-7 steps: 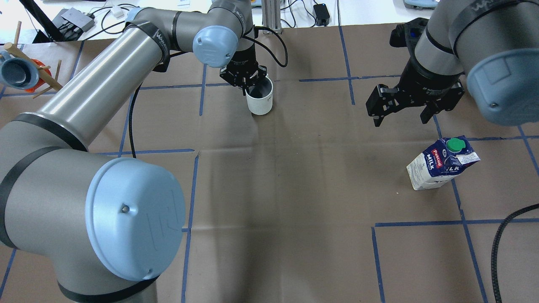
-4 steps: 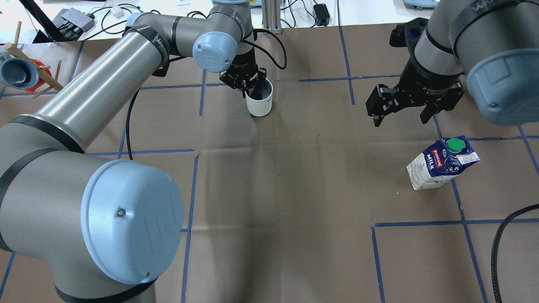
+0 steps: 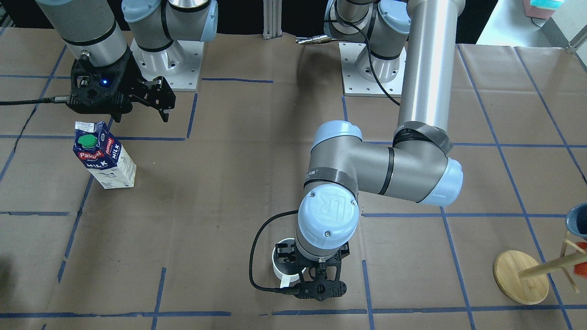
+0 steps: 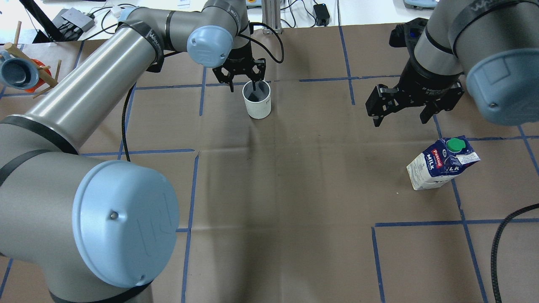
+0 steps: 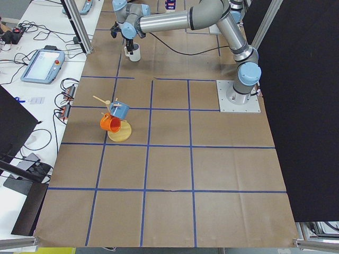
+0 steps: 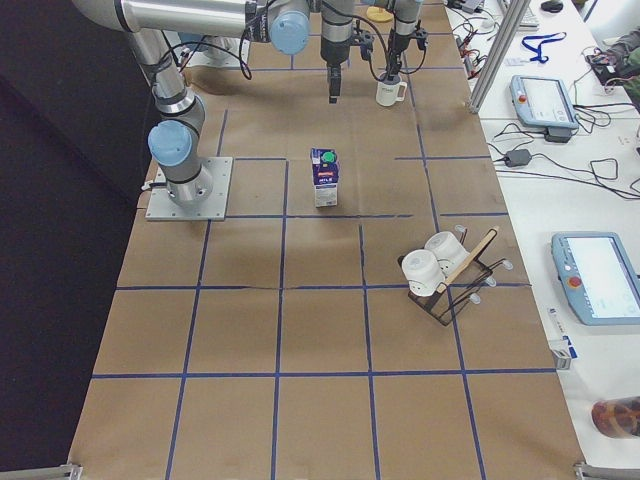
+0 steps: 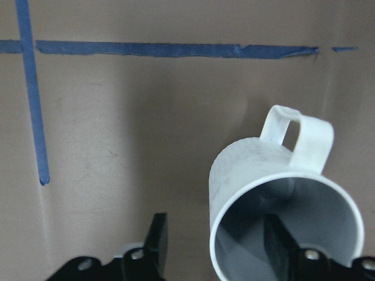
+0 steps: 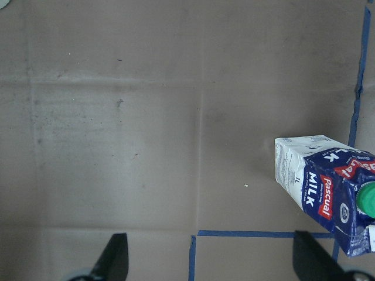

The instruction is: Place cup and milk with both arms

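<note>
The milk carton is next for my right gripper, which should go to it and close on the carton's upper sides [image 3: 99, 138] [image 8: 347, 211], beside the green cap.
The white cup [image 4: 257, 105] with its dark grey inside stands upright on the brown table cover; the left wrist view [image 7: 258, 175] shows its handle on the far side. My left gripper [image 4: 243, 86] is open over the cup's rim. One finger [image 7: 278, 246] is inside the cup, and the other [image 7: 155, 240] is outside it, clear of the wall. The blue and white milk carton [image 4: 440, 166] with a green cap stands upright at the right. My right gripper [image 4: 400, 120] is open and empty, hovering above the table just beyond the milk [image 8: 322, 181].
A wooden mug rack [image 3: 520, 275] with a blue mug [image 4: 17, 71] and an orange one stands at the far left. Another rack with white cups [image 6: 445, 265] stands at the right end. Blue tape lines grid the table cover. A black cable [image 4: 501, 244] hangs at the right.
My left gripper opened and let go of the cup's rim, shifting slightly left and back. The cup stays standing. The right arm and the milk have not moved.
</note>
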Robot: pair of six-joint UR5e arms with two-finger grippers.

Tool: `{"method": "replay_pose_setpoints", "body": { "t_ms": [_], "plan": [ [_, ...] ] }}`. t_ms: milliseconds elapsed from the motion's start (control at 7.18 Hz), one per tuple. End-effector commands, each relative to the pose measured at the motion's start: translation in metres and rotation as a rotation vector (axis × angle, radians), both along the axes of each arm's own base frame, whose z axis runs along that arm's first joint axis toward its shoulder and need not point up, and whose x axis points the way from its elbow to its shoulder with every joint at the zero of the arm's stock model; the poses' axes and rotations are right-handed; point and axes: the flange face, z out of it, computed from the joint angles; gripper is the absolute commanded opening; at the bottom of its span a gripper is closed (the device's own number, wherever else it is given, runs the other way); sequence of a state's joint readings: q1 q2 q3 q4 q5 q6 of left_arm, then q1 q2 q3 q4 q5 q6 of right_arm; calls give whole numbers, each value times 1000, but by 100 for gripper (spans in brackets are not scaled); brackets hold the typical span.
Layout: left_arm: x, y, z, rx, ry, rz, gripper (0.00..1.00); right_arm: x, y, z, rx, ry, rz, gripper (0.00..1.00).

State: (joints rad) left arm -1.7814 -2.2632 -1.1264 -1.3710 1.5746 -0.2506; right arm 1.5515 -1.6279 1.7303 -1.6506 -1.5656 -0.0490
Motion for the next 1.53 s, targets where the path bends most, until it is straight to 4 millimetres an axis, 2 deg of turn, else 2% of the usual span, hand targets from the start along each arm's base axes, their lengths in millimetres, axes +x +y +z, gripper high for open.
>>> {"method": "replay_pose_setpoints", "body": {
  "t_ms": [0,139,279,418,557,697,836,975,1115,1254,1393],
  "plan": [
    [25,28,103,-42,3,6,100,0,1,0,0,1,1,100],
    [36,52,149,-63,4,-79,100,0,0,1,-1,1,1,100],
    [50,89,188,-2,-5,-112,100,0,0,0,0,1,1,100],
    [51,125,214,29,-9,-122,100,0,0,0,0,1,1,100],
    [53,151,210,46,5,-112,100,-5,-2,0,-1,0,-4,100],
    [59,181,175,124,-3,-116,99,-20,-10,4,-48,13,88,100],
    [65,195,161,27,8,-107,99,-50,-14,2,-43,17,88,100],
    [73,202,153,-42,11,-85,99,-98,-17,-2,-25,7,75,100],
    [90,209,150,46,2,-66,100,-135,-14,-14,-12,2,122,100],
    [94,200,149,54,0,-58,100,-159,-5,-25,-1,-10,116,100],
    [95,198,148,56,3,-50,100,-170,-1,-37,-19,-1,131,100]
  ]
}}
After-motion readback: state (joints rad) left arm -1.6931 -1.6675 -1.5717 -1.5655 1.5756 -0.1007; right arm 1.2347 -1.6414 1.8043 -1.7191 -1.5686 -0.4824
